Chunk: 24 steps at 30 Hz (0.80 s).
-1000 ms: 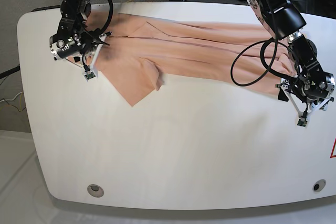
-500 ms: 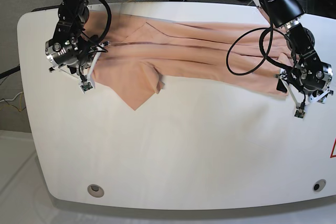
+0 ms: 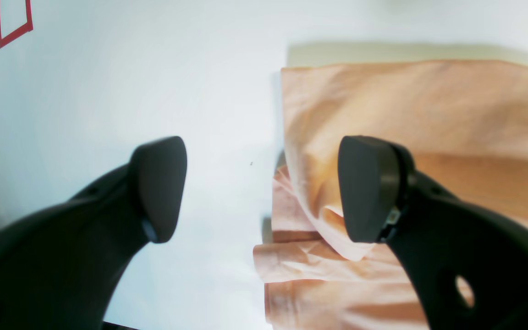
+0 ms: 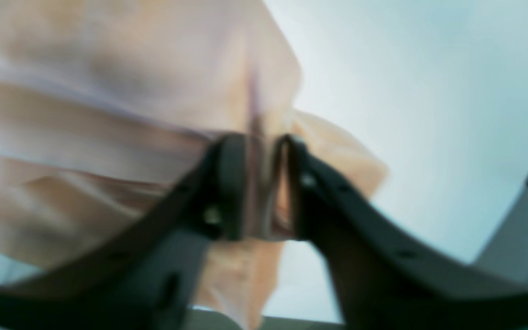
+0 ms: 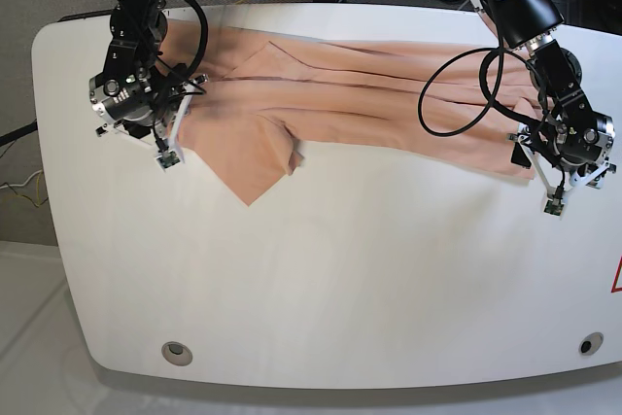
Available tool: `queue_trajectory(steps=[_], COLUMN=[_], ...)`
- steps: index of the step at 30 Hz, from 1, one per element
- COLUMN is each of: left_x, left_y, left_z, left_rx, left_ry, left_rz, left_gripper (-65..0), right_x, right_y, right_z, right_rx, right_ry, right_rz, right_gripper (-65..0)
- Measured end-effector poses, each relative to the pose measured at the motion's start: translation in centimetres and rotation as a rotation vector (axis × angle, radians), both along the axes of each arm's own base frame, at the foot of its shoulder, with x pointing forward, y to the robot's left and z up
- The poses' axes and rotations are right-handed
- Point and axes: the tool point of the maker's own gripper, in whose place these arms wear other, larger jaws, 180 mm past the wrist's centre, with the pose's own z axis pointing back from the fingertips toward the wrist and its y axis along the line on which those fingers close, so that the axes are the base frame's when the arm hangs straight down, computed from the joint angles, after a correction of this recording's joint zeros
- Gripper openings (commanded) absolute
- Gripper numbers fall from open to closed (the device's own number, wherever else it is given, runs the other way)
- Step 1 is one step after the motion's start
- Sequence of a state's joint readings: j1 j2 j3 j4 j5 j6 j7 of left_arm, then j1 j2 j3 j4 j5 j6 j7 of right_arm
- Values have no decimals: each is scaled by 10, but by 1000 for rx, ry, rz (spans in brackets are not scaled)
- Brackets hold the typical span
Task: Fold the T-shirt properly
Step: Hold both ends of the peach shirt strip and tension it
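The T-shirt's near corner is at the edge of the white table, so the robot's right gripper needs to grab the T-shirt's fold farther in and pull point(image 5: 201, 102) the T-shirt toward the front.
The peach T-shirt point(image 5: 369, 94) lies stretched in a long band across the far half of the white table, with one corner point(image 5: 251, 187) pointing toward the front. My right gripper point(image 5: 167, 143) is at the shirt's left end. In the blurred right wrist view its jaws point(image 4: 264, 183) stand narrowly apart, with a fold of the T-shirt point(image 4: 108, 91) between them. My left gripper point(image 5: 564, 182) hovers at the shirt's right end. It stands wide open point(image 3: 264, 183) over the rumpled edge of the T-shirt point(image 3: 406, 114), and nothing is between its fingers.
The white table point(image 5: 321, 279) has two round holes near its front edge point(image 5: 176, 352) point(image 5: 590, 344). A red mark point(image 5: 616, 277) sits at the right rim. A black cable point(image 5: 452, 109) loops from the left arm over the shirt.
My right gripper's jaws have parted from a shut grip on the shirt's left end. The left arm shifted a little toward the back and stayed open.
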<state>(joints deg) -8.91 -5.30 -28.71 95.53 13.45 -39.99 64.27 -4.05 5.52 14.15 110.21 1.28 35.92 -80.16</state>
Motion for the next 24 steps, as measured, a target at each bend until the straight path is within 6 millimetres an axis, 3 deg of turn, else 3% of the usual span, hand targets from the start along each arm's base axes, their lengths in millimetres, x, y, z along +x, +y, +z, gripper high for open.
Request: queue_trajectory(steps=[4,13,22,24], left_x=[0,1,3,2], left_y=[0,0,-4,-6], left_z=[0,0,0,-2], left_rx=[0,0,3,7], left_ry=[-1,-2,0,8], left_rz=[0,-1,-14,-25], left_gripper=[-165,-165,-169,-204], right_x=[-6,-14,5,7], right_y=[8,3,2,2], right_z=[-5,-9,5,9], right_rx=[18,3,-1,-3], right_ry=[17,41,-17,-32], right_rz=[11,2,4,6], right_gripper=[-387,-387,-387,-388])
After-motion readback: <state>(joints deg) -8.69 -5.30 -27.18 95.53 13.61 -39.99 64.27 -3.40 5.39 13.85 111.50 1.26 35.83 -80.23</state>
